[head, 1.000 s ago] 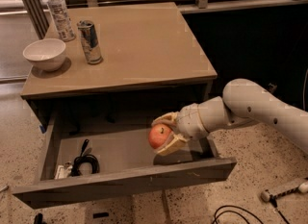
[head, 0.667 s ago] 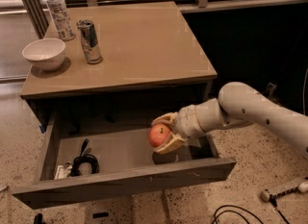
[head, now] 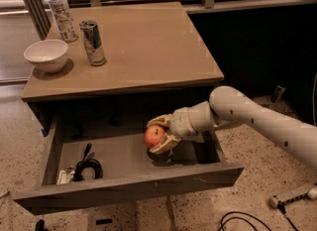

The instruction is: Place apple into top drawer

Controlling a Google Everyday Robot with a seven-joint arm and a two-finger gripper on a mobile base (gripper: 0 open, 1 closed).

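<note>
My gripper should release the apple near the middle of the top drawer's bottom (head: 148, 138), across from the coiled black cable.
The red-orange apple (head: 154, 136) sits between the fingers of my gripper (head: 159, 135), just above the floor of the open top drawer (head: 129, 184), right of its middle. The gripper is shut on the apple, one finger above it and one below. My white arm (head: 257, 121) reaches in from the right, over the drawer's right side. The drawer is pulled out under the table top. I cannot tell whether the apple touches the drawer floor.
A coiled black cable (head: 85, 167) and a small white item (head: 63, 176) lie in the drawer's left part. On the table top (head: 148, 41) stand a white bowl (head: 46, 55), a metal can (head: 92, 42) and a water bottle (head: 61, 12). Cables lie on the floor at lower right.
The gripper with the apple has moved a little to the left inside the drawer. The arm has followed it.
</note>
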